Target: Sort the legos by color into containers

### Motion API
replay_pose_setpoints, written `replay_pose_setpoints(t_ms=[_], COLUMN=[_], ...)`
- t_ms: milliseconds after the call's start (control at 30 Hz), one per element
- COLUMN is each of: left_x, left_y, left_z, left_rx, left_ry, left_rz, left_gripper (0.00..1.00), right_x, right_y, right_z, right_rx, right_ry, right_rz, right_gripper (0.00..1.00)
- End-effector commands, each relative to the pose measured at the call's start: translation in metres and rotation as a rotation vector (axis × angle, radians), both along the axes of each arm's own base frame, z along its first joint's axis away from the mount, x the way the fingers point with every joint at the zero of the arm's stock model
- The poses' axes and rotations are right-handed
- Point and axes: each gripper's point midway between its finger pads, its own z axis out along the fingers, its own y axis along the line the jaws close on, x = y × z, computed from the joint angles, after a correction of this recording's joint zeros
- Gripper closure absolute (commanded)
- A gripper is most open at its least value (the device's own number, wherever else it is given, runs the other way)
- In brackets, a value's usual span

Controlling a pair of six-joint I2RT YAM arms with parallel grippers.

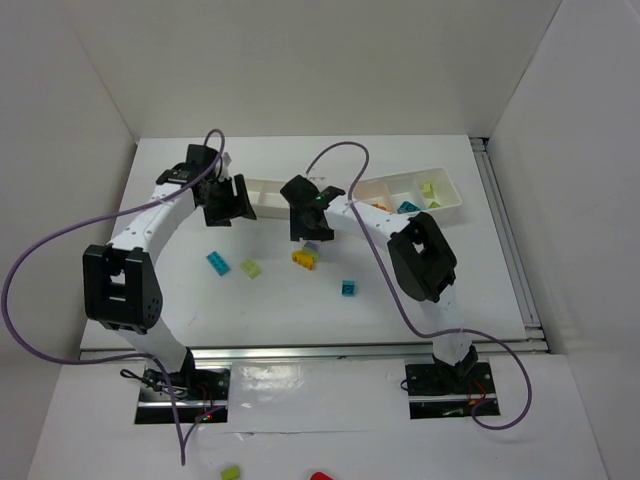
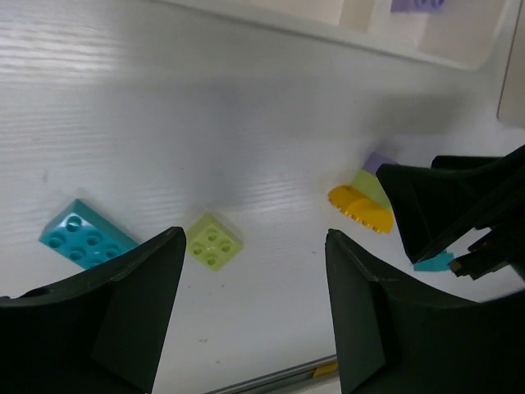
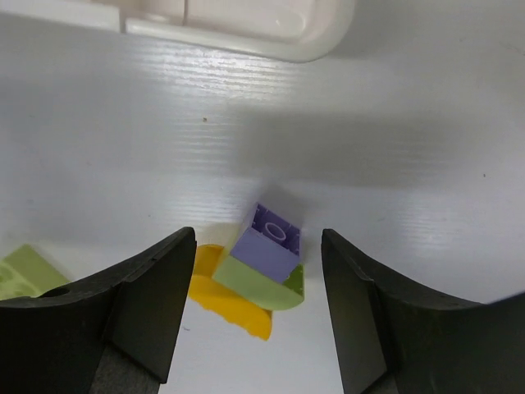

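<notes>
The cluster is crooked to the fingers, so my right gripper needs to turn square and grip only the lavender brick point(image 3: 268, 246) before my left gripper pulls off the lime piece.
A stuck-together cluster of a lavender brick point(image 3: 267, 242), a lime piece point(image 3: 258, 286) and a yellow-orange piece point(image 3: 230, 304) lies mid-table point(image 1: 307, 257). My right gripper point(image 3: 258, 235) is open, hovering right above the cluster point(image 1: 310, 228). My left gripper point(image 1: 228, 205) is open and empty point(image 2: 254, 254), above the table near a cyan brick point(image 2: 86, 236) and a lime brick point(image 2: 213, 241). Another cyan brick point(image 1: 349, 288) lies farther right. The right white tray point(image 1: 447, 205) holds orange, cyan and lime bricks. The left tray point(image 1: 267, 190) is partly hidden by the arms.
The trays stand along the back of the table, with white walls behind and at both sides. The left tray's rim point(image 2: 328, 29) shows a lavender brick point(image 2: 418, 4) inside. A lime brick point(image 1: 231, 472) and a red object point(image 1: 320, 476) lie on the floor in front of the arm bases.
</notes>
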Motion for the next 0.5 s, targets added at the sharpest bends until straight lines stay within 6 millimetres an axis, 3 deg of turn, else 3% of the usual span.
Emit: replay_pose_setpoints(t_ms=[0,100,233,467], left_x=[-0.005,-0.006,-0.003,-0.003], left_y=[-0.021,-0.026,-0.03,-0.026], left_z=[0.012,0.01,0.017,0.015], left_rx=[-0.002,-0.007,-0.005,0.017], left_ry=[-0.054,-0.051,-0.075,-0.07], left_rz=[-0.079,-0.082,-0.099,-0.095], left_gripper=[0.22,0.22,0.22,0.22], right_x=[0.005,-0.001,-0.004,-0.003], right_y=[-0.005,0.003,0.0,0.0], right_z=[0.04,0.04,0.021,0.01], right_rx=[0.123,0.194,0.217,0.229], right_ry=[-0.012,0.037,0.108,0.141], right_rz=[-0.156,-0.234,-0.322,-0.389], right_gripper=[0.3,0.28,0.27,0.27])
